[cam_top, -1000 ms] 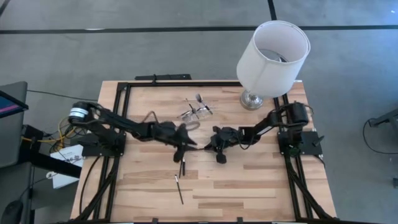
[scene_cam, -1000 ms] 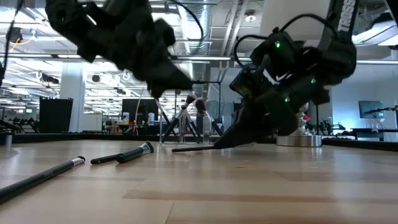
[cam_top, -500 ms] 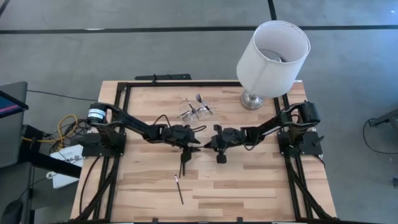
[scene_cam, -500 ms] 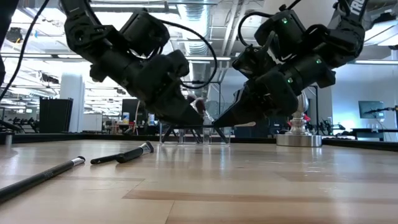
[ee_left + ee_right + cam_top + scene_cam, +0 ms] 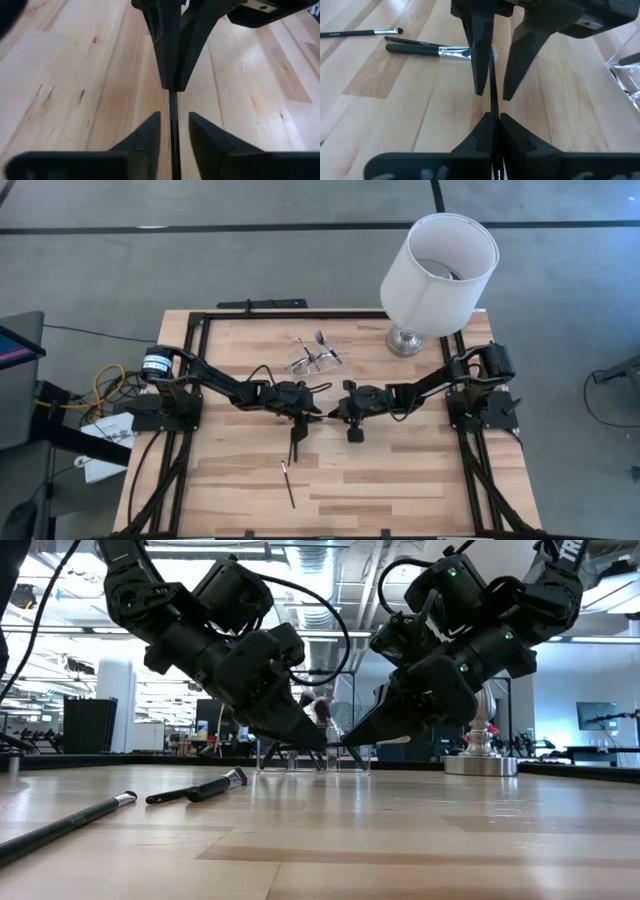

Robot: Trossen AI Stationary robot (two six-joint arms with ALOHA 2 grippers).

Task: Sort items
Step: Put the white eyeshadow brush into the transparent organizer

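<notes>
Next, my left gripper takes the brush's handle (image 5: 174, 127) and holds it up for my right gripper to take crosswise, because the brush now lies lengthwise along my right gripper's fingers.
A slim black makeup brush (image 5: 492, 95) hangs level above the table's middle. My right gripper (image 5: 493, 116) (image 5: 337, 411) is shut on it. My left gripper (image 5: 174, 116) (image 5: 316, 411) faces it tip to tip and is open. Its fingers stand on either side of the brush's handle (image 5: 173, 107), and a gap shows on each side. Three more brushes lie flat on the table nearer the front edge. One is thicker with a silvery ferrule (image 5: 295, 442) (image 5: 427, 49); the other two are thin (image 5: 288, 483) (image 5: 360, 33). My right gripper pinches the brush's thin black handle (image 5: 493, 106) between its two fingers. The handle runs along the fingers and sticks out past their tips toward my left gripper. The fingers slant down from the table's right side. The brush is lifted clear of the table (image 5: 332, 744).
A small clear container (image 5: 315, 358) with brushes standing in it sits just beyond the grippers. A big white-shaded lamp (image 5: 437, 260) stands at the far right corner on its silvery base (image 5: 485, 762). Bare wood (image 5: 420, 480) lies toward the near edge.
My right gripper has risen, lifting the brush off the table until it hangs level. My left gripper has come down and toward the right gripper, ending with its fingers around the brush's free end. Both have kept still over the last half second.
</notes>
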